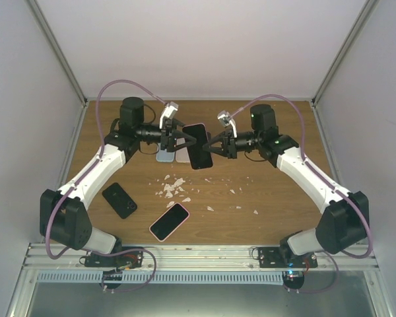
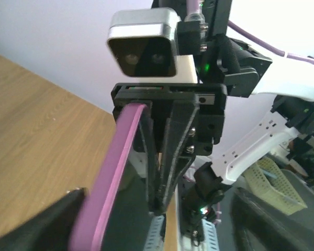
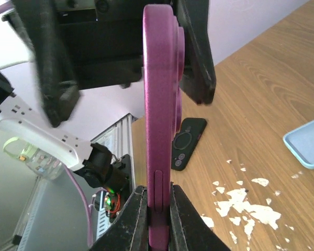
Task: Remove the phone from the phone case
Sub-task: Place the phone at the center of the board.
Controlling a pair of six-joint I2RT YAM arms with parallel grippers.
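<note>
The robot's right gripper should release the magenta-cased phone, now held upright above the table's middle, on the table (image 1: 222,144) farther outward and a little to the right, in line with the pale case.
A phone in a magenta case (image 1: 198,146) is held upright in the air above the table's middle, between both arms. My right gripper (image 1: 211,147) is shut on its near edge; the right wrist view shows both fingers clamped on the case (image 3: 158,120) by its side button, gripper (image 3: 158,192). My left gripper (image 1: 185,137) is open around the opposite edge. One left finger (image 3: 196,52) rests by the case's camera bump and the other (image 3: 47,63) stands apart from the screen side. In the left wrist view the case rim (image 2: 112,178) runs beside my open gripper (image 2: 159,209).
On the table lie a black case (image 1: 119,199) (image 3: 187,143), a pink-cased phone (image 1: 169,221), a light blue case (image 1: 164,156) (image 3: 306,142) with a pale case (image 1: 183,157) beside it, and white scraps (image 1: 173,187) (image 3: 246,204). Walls close in the sides and back.
</note>
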